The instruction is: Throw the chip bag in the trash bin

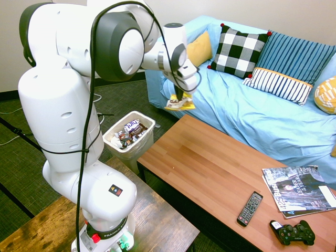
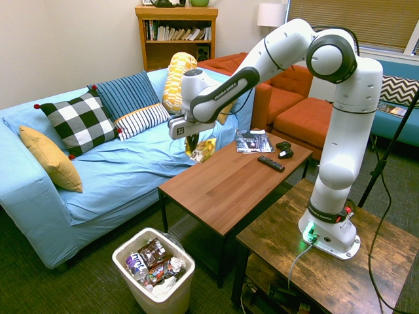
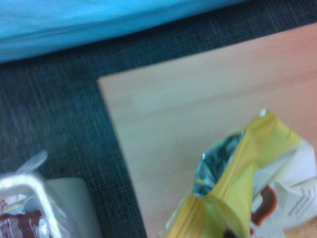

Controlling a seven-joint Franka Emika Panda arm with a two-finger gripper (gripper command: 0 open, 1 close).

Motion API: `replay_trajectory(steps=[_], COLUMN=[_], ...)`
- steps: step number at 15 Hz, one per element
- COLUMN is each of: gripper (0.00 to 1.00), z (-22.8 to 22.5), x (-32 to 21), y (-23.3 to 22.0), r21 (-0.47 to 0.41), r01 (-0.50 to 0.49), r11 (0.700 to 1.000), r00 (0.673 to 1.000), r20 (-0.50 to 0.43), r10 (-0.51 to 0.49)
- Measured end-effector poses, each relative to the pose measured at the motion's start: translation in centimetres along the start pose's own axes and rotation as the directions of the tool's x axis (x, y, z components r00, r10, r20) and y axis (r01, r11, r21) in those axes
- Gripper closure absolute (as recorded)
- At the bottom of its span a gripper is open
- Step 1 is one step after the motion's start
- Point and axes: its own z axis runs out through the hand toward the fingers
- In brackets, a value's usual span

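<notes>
My gripper is to release the yellow chip bag, now hanging above the coffee table's far corner. It will let it go inside the white trash bin [image 2: 164, 244] [image 3: 39, 216], next to the dark brown wrapper.
My gripper [image 1: 180, 98] [image 2: 194, 141] is shut on the yellow chip bag [image 1: 179, 103] [image 2: 201, 150], which hangs in the air above the far corner of the wooden coffee table [image 1: 210, 168] [image 2: 229, 176]. In the wrist view the chip bag [image 3: 247, 188] shows close up, crinkled, with its silver inside open. The white trash bin [image 1: 129, 136] [image 2: 156, 271] stands on the dark carpet off the table's end, lower than the bag and to one side, holding several dark wrappers. A corner of the trash bin [image 3: 29, 198] shows in the wrist view.
A blue-covered sofa [image 1: 252, 105] [image 2: 111, 170] with cushions runs along the table's far side. A remote [image 1: 250, 208], a game controller [image 1: 293, 233] and magazines [image 1: 296, 190] lie at the table's other end. A dark wooden side table [image 2: 327, 261] bears the arm.
</notes>
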Motion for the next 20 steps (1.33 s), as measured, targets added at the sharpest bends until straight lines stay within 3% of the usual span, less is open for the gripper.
replay_trajectory(steps=[7, 13, 14, 20], gripper=[1.00, 1.00, 0.00, 0.00], z=[4.0, 14.2, 15.7, 20.5], x=[-22.6, -31.6, -32.2, -33.2], y=[-6.1, -8.4, -8.5, -8.3], r21=[-0.037, -0.112, -0.125, -0.194], r01=[0.171, 0.242, 0.241, 0.229], r11=[0.985, 0.964, 0.962, 0.954], r00=[0.980, 0.959, 0.959, 0.963], r20=[-0.097, -0.123, -0.122, -0.100], r10=[-0.174, -0.255, -0.256, -0.251])
